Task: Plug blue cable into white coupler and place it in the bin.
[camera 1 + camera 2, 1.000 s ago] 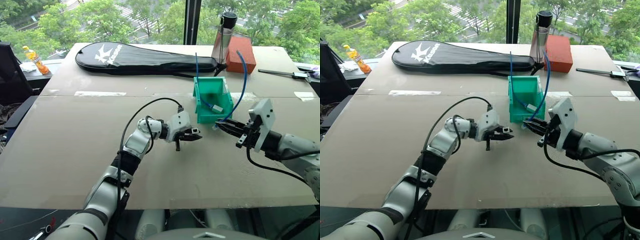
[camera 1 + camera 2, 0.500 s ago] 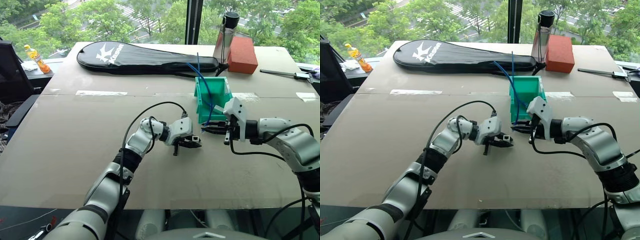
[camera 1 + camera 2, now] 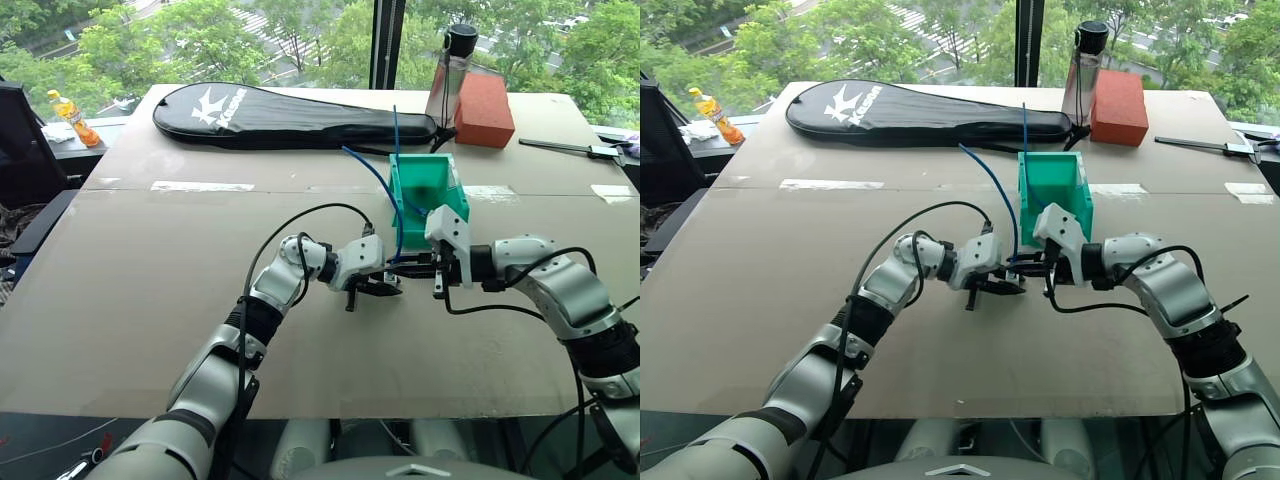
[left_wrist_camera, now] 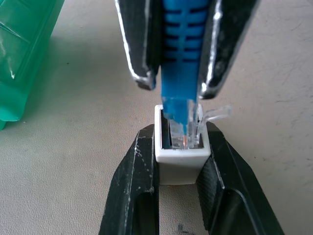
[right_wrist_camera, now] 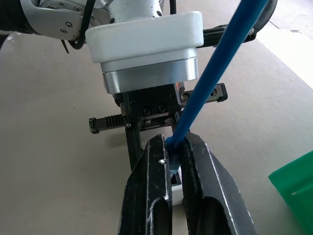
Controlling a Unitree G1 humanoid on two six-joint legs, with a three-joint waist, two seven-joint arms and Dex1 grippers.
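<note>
My left gripper is going to release the white coupler inside the teal bin's front end point(image 3: 414, 222), by the side of the bin nearest that gripper.
In the left wrist view, my left gripper point(image 4: 180, 147) is shut on the white coupler point(image 4: 181, 164), a tiny block with its socket facing out. My right gripper point(image 4: 178, 85) is shut on the blue cable point(image 4: 178, 44) just behind its clear plug, and the plug's tip sits in the coupler's socket. From the head, the two grippers meet tip to tip just above the table, the left gripper point(image 3: 383, 288) left of the right gripper point(image 3: 408, 270). The blue cable point(image 3: 385, 195) arcs up and back from them. The teal bin point(image 3: 428, 195) stands just behind.
A second thin blue cord point(image 3: 395, 128) sticks up from the bin. At the table's far edge are a black racket bag point(image 3: 290, 110), a bottle point(image 3: 448, 75) and a red-brown block point(image 3: 485, 97). A tool point(image 3: 575, 147) lies far right.
My right gripper has swung left and down with the cable's plug end, from in front of the bin to the coupler. The left gripper has stayed in place with the coupler.
</note>
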